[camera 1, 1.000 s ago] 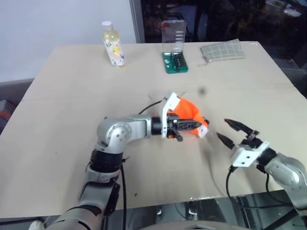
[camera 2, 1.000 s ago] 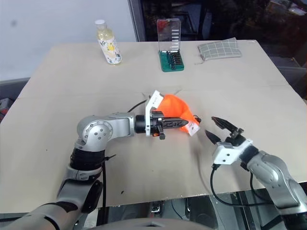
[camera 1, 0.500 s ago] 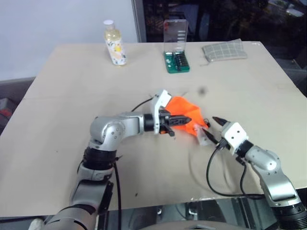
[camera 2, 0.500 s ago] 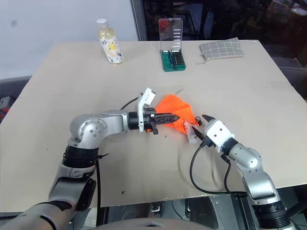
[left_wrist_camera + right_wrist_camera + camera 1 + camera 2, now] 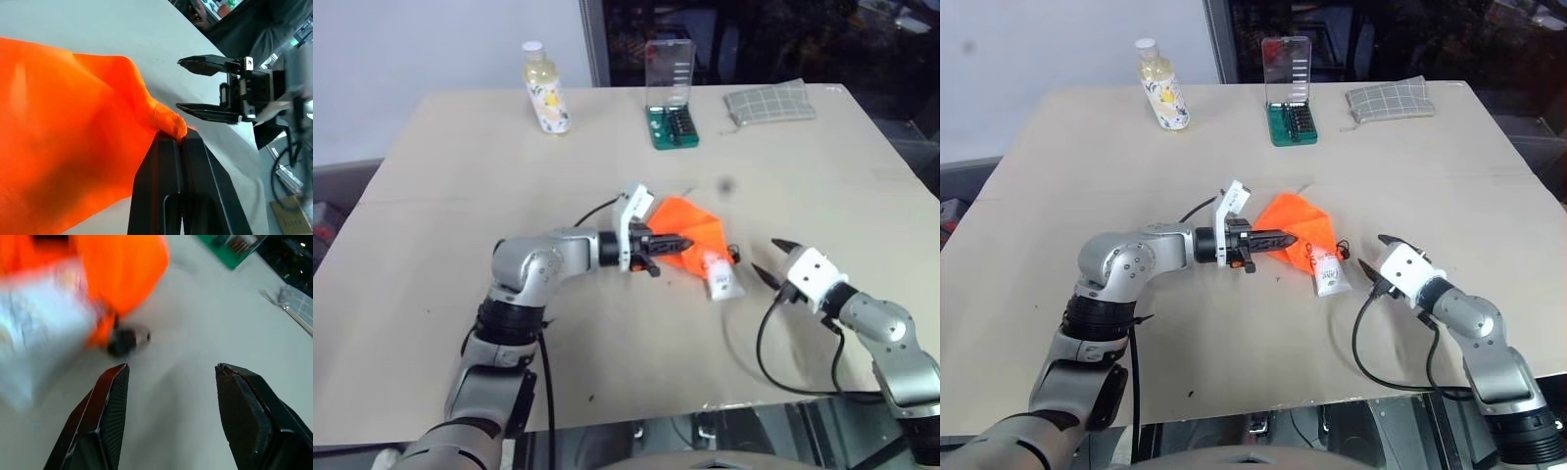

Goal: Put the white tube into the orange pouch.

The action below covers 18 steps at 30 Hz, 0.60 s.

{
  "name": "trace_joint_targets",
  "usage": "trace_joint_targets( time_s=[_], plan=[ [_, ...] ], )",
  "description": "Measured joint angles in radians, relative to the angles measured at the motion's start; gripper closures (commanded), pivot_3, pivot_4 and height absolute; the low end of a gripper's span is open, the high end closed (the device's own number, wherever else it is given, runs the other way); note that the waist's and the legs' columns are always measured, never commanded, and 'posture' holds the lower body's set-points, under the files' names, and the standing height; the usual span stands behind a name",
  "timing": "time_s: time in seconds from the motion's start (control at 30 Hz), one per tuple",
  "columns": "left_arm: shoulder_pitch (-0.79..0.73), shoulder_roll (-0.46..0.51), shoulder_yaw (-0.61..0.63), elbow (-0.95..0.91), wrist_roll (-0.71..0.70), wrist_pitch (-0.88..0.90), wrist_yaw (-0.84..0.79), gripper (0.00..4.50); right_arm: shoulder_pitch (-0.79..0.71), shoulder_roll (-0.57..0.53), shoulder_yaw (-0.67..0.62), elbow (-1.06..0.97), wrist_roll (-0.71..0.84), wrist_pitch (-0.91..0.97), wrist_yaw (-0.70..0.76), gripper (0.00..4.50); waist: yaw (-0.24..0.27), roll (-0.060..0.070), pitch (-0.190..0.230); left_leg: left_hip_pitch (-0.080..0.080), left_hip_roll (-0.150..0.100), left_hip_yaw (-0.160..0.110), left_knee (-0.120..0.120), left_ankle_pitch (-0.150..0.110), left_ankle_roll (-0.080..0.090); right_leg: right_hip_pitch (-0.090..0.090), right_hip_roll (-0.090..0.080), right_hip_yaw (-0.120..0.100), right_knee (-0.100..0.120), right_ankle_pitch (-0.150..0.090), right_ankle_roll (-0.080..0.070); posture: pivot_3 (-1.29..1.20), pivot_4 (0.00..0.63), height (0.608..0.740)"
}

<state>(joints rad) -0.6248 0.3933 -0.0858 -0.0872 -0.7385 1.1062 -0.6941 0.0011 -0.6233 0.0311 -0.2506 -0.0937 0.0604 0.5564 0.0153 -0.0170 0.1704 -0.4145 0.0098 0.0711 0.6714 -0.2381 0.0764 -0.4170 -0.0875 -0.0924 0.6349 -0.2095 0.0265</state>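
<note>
Next, I take the dark cord stopper (image 5: 733, 254) with my right gripper and lift the pouch upright, because the white tube sticks out of the crumpled orange pouch's opening.
The orange pouch (image 5: 690, 227) lies crumpled at the table's middle. My left gripper (image 5: 681, 241) is shut on a fold of its fabric (image 5: 146, 115), reaching in from the left. The white tube (image 5: 719, 278) lies flat on the table against the pouch's near right edge; I cannot tell whether its end is inside. My right gripper (image 5: 770, 259) stands open a short way to the right of the tube, pointing at it, with nothing between its fingers (image 5: 108, 396). The right wrist view shows the tube (image 5: 39, 342) as a white blur beside the pouch's dark cord stopper (image 5: 128, 340).
At the back of the table stand a clear yellowish bottle (image 5: 546, 93) on the left, a green bit set with a clear lid (image 5: 672, 122) in the middle, and a grey checked pouch (image 5: 769, 102) on the right. The table's front edge (image 5: 636, 416) runs just before my arms.
Half a second ago the right gripper was at the tube; it has drawn back to the right, still open. The tube now lies flat beside the pouch. The left gripper keeps its hold.
</note>
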Motion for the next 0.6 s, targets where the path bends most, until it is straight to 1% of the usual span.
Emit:
trace_joint_targets(
  time_s=[0.13, 0.3, 0.43, 0.6],
  plan=[
    [0.000, -0.008, -0.001, -0.001, 0.000, 0.000, 0.000, 4.50, -0.054, 0.000, 0.076, 0.056, -0.089, -0.042, -0.007, 1.69, -0.002, 0.000, 0.000, 0.000, 0.000, 0.000, 0.000, 0.000, 0.000, 0.000, 0.000, 0.000, 0.000, 0.000, 0.000, 0.00, 0.150, 0.740],
    [0.001, -0.008, 0.000, -0.002, 0.000, 0.004, 0.001, 4.50, -0.128, 0.039, 0.122, 0.105, -0.102, -0.067, -0.003, 1.69, -0.001, 0.000, 0.000, 0.000, 0.000, 0.000, 0.000, 0.000, 0.000, 0.000, 0.000, 0.000, 0.000, 0.001, 0.001, 0.00, 0.150, 0.740],
    [0.004, -0.008, 0.003, -0.004, -0.001, 0.011, 0.004, 4.50, -0.166, 0.048, 0.144, 0.134, -0.103, -0.087, 0.006, 1.69, 0.000, 0.000, 0.000, 0.000, 0.000, 0.000, 0.000, 0.000, 0.000, 0.000, 0.000, 0.000, 0.000, 0.001, 0.001, 0.00, 0.150, 0.740],
    [0.007, -0.012, 0.006, -0.012, -0.002, 0.018, 0.011, 4.50, -0.206, 0.046, 0.179, 0.190, -0.170, -0.142, -0.005, 1.69, -0.001, 0.000, 0.000, 0.000, 0.000, 0.000, 0.000, 0.000, 0.000, 0.000, 0.000, 0.000, 0.000, 0.001, 0.001, 0.00, 0.150, 0.740]
  ],
)
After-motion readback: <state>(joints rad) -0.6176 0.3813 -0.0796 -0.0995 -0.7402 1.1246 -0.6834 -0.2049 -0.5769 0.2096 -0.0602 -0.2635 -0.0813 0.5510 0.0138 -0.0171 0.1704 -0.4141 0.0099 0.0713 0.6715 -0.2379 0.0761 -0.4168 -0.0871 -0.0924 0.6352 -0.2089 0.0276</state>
